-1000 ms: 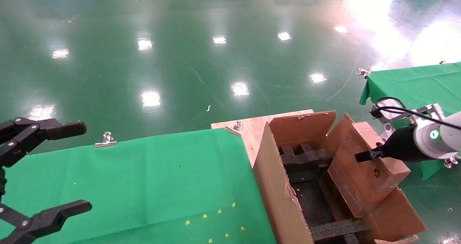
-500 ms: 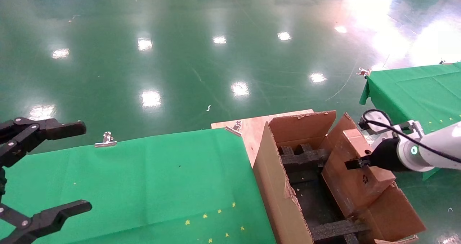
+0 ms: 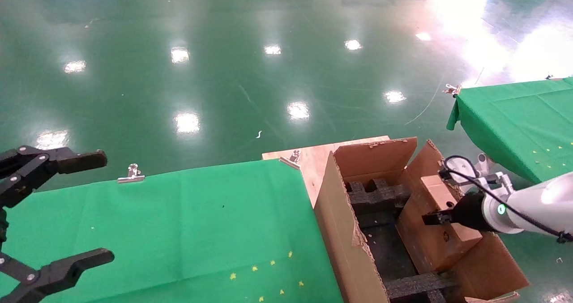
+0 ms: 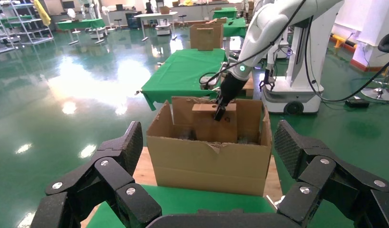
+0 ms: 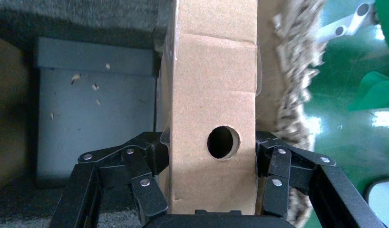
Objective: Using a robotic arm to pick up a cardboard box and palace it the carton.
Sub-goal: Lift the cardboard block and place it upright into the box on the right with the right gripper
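Observation:
The cardboard box, now tilted inside the large carton, will sit between the black foam inserts, against the carton's arm-side (image 3: 416,240) (image 5: 184,113), when my right gripper releases it.
My right gripper (image 3: 441,211) on the white robotic arm (image 3: 532,204) is shut on the small brown cardboard box (image 3: 436,236), which tilts inside the right side of the large carton (image 3: 344,245). In the right wrist view its fingers (image 5: 150,161) press both side faces of the cardboard box (image 5: 211,85), level with the round hole. Black foam inserts (image 3: 378,195) line the carton's bottom. In the left wrist view the carton (image 4: 207,164) stands ahead with the cardboard box (image 4: 207,126) above its rim. My left gripper (image 3: 104,208) hangs open over the green table at the far left.
A green-clothed table (image 3: 179,213) fills the front left, with a metal clip (image 3: 132,173) on its far edge. The carton stands on a wooden board (image 3: 313,157). A second green table (image 3: 515,110) is at the right. The carton's right wall stands upright, its top edge torn.
My right gripper has carried the cardboard box down and to the left, deeper into the carton. The left arm has stayed still.

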Available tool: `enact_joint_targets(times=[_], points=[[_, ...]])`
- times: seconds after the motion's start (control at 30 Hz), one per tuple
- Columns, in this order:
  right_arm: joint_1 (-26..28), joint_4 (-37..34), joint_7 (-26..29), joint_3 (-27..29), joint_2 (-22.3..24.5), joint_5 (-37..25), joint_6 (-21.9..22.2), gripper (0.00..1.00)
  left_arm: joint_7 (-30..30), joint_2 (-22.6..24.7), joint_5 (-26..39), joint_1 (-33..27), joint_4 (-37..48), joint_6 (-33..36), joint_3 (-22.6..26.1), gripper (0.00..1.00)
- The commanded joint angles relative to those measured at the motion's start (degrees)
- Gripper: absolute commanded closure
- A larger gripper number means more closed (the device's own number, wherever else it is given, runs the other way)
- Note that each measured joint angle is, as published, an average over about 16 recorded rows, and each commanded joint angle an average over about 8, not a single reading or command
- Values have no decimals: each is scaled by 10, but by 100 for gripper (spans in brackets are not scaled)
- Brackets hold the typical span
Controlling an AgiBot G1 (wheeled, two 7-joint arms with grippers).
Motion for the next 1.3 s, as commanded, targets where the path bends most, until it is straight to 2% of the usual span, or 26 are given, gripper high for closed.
enact_joint_targets(times=[0.03, 0.47, 0.9, 1.17, 1.3], points=[[-10, -1, 9, -3, -2, -7, 9, 100, 0, 0, 0, 0, 0, 0, 0, 0], [-67, -47, 41, -16, -45, -21, 45, 100, 0, 0, 0, 0, 0, 0, 0, 0], [-103, -115, 11, -26, -87, 22, 72, 98, 0, 0, 0, 0, 0, 0, 0, 0], [-111, -132, -7, -26, -96, 48, 81, 0, 0, 0, 0, 0, 0, 0, 0, 0], [-111, -133, -8, -26, -97, 51, 81, 0, 0, 0, 0, 0, 0, 0, 0, 0]])
